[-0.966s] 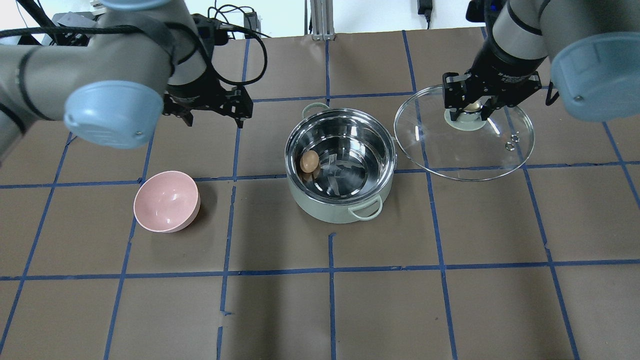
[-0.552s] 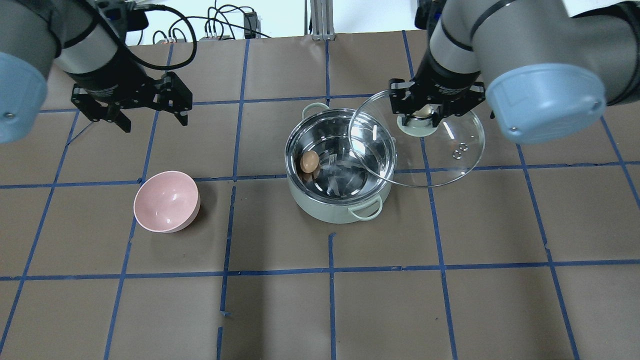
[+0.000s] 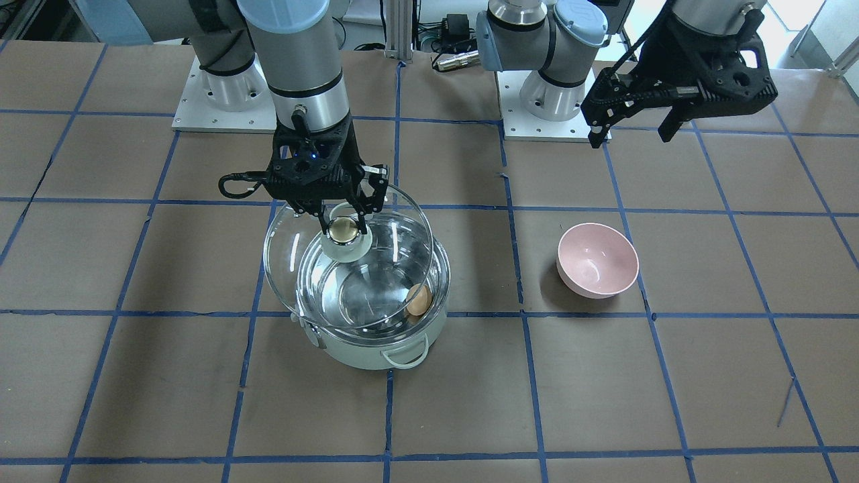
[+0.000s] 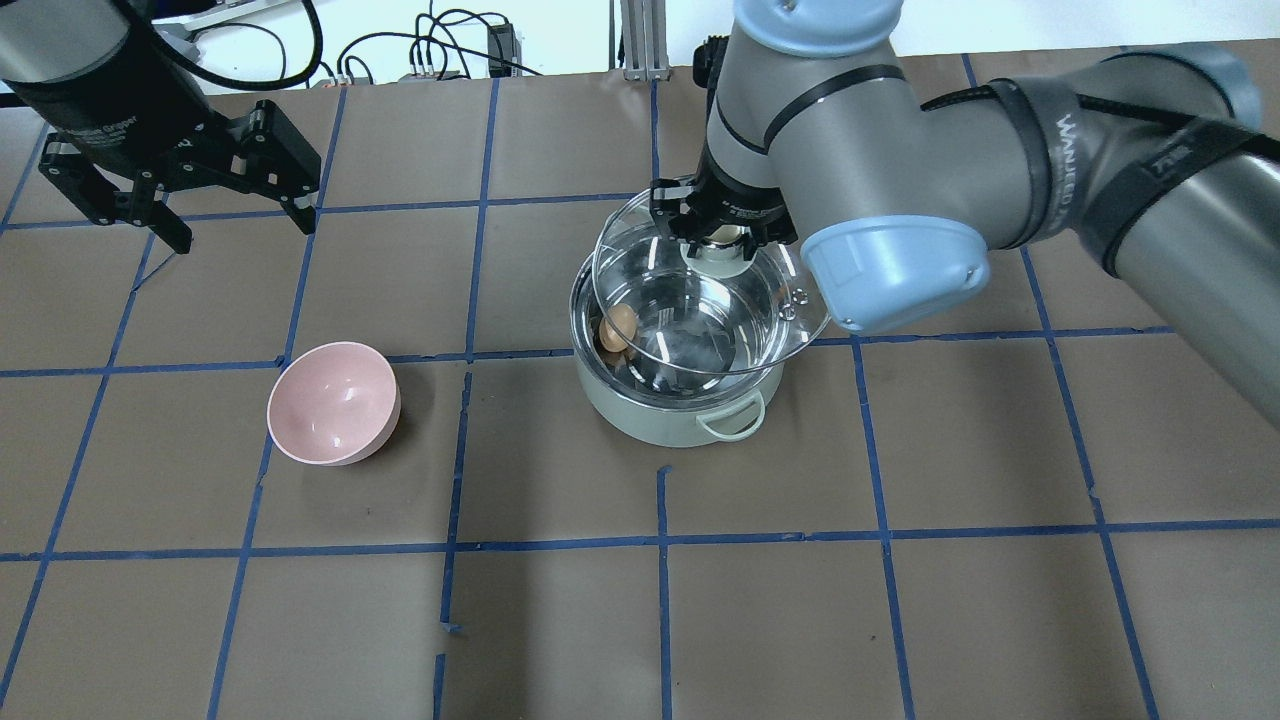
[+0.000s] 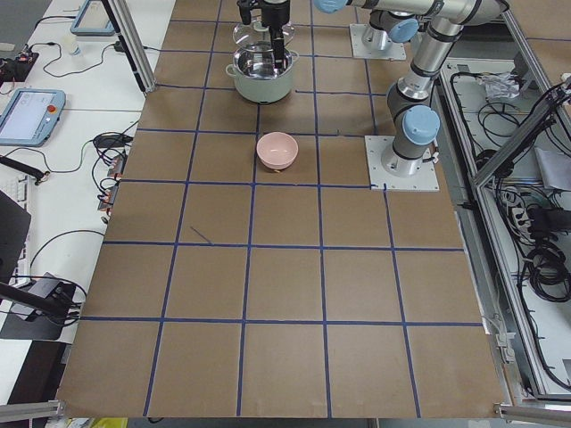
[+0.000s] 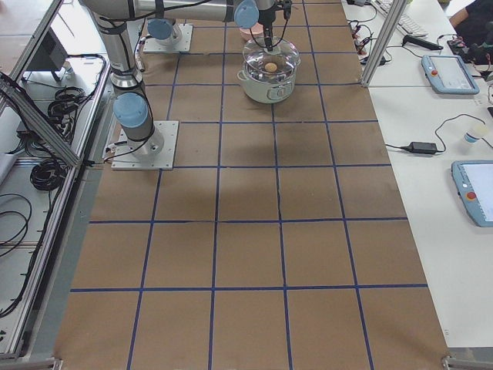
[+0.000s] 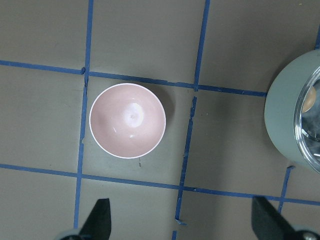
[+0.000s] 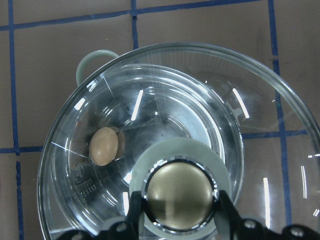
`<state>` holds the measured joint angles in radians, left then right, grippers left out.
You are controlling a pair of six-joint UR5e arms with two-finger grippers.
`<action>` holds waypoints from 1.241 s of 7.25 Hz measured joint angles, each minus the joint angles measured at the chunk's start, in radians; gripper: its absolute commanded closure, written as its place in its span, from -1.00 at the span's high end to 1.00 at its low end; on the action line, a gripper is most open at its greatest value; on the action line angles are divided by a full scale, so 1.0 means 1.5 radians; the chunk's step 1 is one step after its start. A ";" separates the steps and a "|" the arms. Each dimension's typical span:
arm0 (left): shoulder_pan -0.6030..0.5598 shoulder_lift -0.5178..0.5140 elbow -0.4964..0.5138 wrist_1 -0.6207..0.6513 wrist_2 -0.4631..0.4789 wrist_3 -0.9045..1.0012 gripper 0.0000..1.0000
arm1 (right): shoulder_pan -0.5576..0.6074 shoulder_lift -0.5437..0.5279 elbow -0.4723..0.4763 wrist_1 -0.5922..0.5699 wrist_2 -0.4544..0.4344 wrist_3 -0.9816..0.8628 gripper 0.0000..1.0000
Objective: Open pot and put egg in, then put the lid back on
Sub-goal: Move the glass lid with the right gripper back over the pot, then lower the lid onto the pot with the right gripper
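Observation:
My right gripper is going to release the glass lid, held a little above the pot now, squarely over the mint-green pot's opening (image 3: 374, 282) (image 8: 152, 152), with the edge of the lid resting on the rim of the pot.
The mint-green pot (image 4: 680, 420) stands open mid-table, also in the front view (image 3: 376, 349). The brown egg (image 4: 619, 322) lies inside it against the wall, and also shows in the front view (image 3: 419, 300) and the right wrist view (image 8: 104, 145). My right gripper (image 4: 718, 240) is shut on the gold knob (image 8: 180, 194) of the glass lid (image 4: 720, 330). It holds the lid a little above the pot, mostly over the opening, clear of the rim. My left gripper (image 4: 245, 232) is open and empty, raised at the far left.
A pink bowl (image 4: 332, 402) sits on the table left of the pot, also below my left gripper in the left wrist view (image 7: 127, 120). Blue tape lines grid the brown table. Cables and posts lie along the far edge.
My right gripper has carried the lid leftward from the right side of the table to over the pot. My left arm has drawn away to the far left.

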<state>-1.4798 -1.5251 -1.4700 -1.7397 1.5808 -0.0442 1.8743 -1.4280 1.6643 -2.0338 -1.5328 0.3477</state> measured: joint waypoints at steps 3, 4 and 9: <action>-0.005 0.015 -0.010 -0.023 0.002 0.004 1.00 | 0.016 0.034 0.002 -0.053 0.007 -0.001 -0.25; -0.004 0.018 -0.013 -0.023 0.001 0.004 1.00 | 0.019 0.041 0.002 -0.066 0.021 0.000 -0.25; 0.003 0.021 -0.023 0.015 0.001 0.021 1.00 | 0.031 0.044 0.025 -0.080 0.027 -0.005 -0.25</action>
<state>-1.4752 -1.4931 -1.5038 -1.7177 1.5817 -0.0122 1.9213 -1.3627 1.7016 -2.1535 -1.4926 0.3394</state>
